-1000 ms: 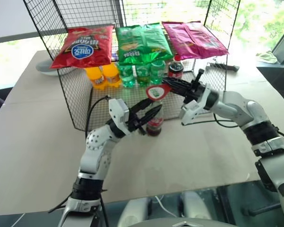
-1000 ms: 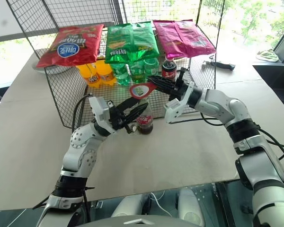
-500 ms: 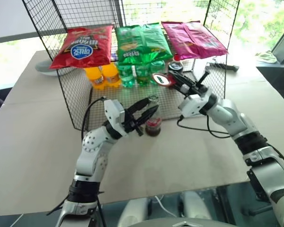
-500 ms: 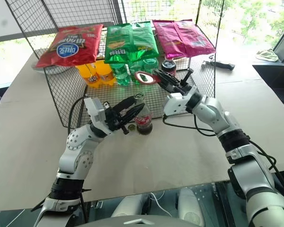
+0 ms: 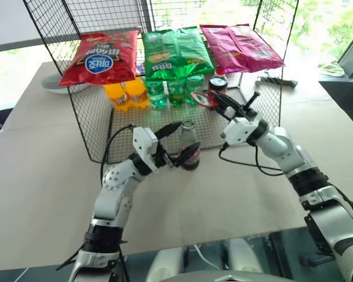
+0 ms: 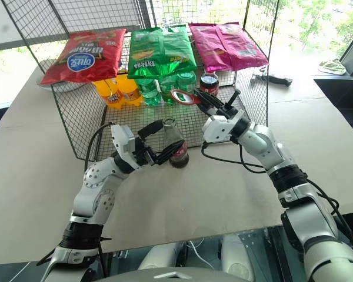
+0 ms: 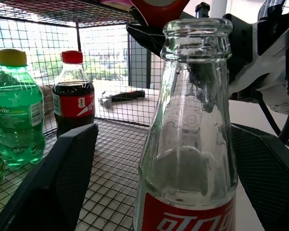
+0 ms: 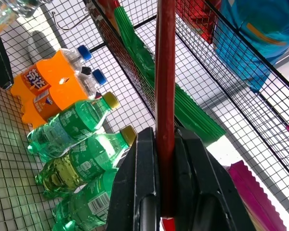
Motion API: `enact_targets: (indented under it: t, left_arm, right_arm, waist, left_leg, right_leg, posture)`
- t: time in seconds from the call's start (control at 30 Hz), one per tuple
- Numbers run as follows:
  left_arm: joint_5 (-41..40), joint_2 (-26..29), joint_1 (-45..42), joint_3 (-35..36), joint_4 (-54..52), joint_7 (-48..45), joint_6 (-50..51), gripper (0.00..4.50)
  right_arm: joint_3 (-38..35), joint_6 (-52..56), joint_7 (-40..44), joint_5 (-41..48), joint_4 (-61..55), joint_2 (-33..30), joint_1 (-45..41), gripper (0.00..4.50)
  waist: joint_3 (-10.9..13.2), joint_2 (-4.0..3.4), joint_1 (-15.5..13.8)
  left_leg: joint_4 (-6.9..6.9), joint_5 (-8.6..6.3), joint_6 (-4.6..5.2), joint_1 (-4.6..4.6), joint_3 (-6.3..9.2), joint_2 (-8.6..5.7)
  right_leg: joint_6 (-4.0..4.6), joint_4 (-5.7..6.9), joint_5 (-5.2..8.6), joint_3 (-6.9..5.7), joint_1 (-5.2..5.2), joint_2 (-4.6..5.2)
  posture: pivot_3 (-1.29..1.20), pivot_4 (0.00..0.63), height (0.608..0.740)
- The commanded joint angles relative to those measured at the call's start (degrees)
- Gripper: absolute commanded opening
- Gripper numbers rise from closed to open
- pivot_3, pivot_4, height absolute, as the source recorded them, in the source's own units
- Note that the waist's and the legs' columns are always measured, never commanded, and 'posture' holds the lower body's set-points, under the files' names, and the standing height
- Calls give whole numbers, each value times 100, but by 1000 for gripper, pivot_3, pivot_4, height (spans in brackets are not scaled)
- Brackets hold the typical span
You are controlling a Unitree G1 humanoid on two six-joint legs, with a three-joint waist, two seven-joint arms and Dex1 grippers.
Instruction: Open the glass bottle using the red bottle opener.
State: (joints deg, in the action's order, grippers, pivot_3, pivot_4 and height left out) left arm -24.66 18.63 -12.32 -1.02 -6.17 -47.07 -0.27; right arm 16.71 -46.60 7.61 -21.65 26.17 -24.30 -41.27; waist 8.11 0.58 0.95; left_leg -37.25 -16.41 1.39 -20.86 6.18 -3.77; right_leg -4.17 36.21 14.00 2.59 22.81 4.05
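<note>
Next, my right gripper releases the red bottle opener, now held behind and above the bottle, beside the glass bottle, on the table at the rack's front edge (image 5: 232, 158).
The glass bottle (image 5: 189, 145) stands upright on the table just in front of the wire rack, with dark drink low in it and a red label. Its mouth (image 7: 196, 30) carries no cap. My left gripper (image 5: 189, 138) is open; its black fingers (image 7: 62, 178) stand on either side of the bottle, apart from the glass. My right gripper (image 5: 221, 103) hangs behind and above the bottle, shut on the red bottle opener (image 5: 202, 98). In the right wrist view the opener's handle (image 8: 164, 96) runs edge-on between the two fingers.
A black wire rack (image 5: 94, 126) stands behind the bottle, with red, green and pink snack bags on top. Inside it are orange soda bottles (image 5: 128, 94), green Sprite bottles (image 5: 170, 93) and a plastic cola bottle (image 5: 217, 86). A black tool (image 5: 279, 81) lies at the back right.
My left gripper has let go of the glass bottle and its fingers now stand wide. The right gripper has carried the opener off the bottle's top, back toward the rack, and rolled.
</note>
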Motion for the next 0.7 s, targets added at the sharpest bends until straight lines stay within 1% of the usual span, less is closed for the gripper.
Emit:
enact_targets:
  t: [0.03,0.2,0.5,0.6,0.7]
  left_arm:
    - [-98,86,118,53,-281,-40,73,4447]
    - [-238,244,338,106,-565,-124,273,4447]
    - [-414,570,854,205,-1071,-185,589,4447]
    - [-388,702,1229,422,-1209,-81,582,4447]
    - [-350,804,1532,574,-1247,-77,496,4447]
  right_arm:
    - [-207,111,237,546,-243,106,157,0]
    - [-280,718,774,1453,-578,347,613,0]
    - [-621,1865,1237,2289,-1372,631,1333,0]
    - [-621,2903,1768,3114,-2154,632,1888,0]
    - [-684,3739,2114,3653,-2774,535,2400,0]
  waist:
    - [0,0,1]
    - [3,-3,3]
    - [5,-8,-4]
    - [6,-8,-7]
    - [8,-11,-16]
  left_leg:
    - [1,0,0,0,0,0]
    - [1,0,0,0,1,4]
    - [1,0,0,0,3,4]
    - [7,-1,1,0,4,6]
    - [11,-1,1,-2,5,7]
  right_leg:
    - [0,0,0,0,-1,0]
    - [0,-1,0,0,0,0]
    - [0,0,0,0,-1,1]
    - [0,-3,0,0,0,2]
    - [0,-8,0,-1,0,3]
  posture:
    - [0,150,740]
    - [0,150,740]
    - [0,150,740]
    - [0,150,740]
    - [0,150,740]
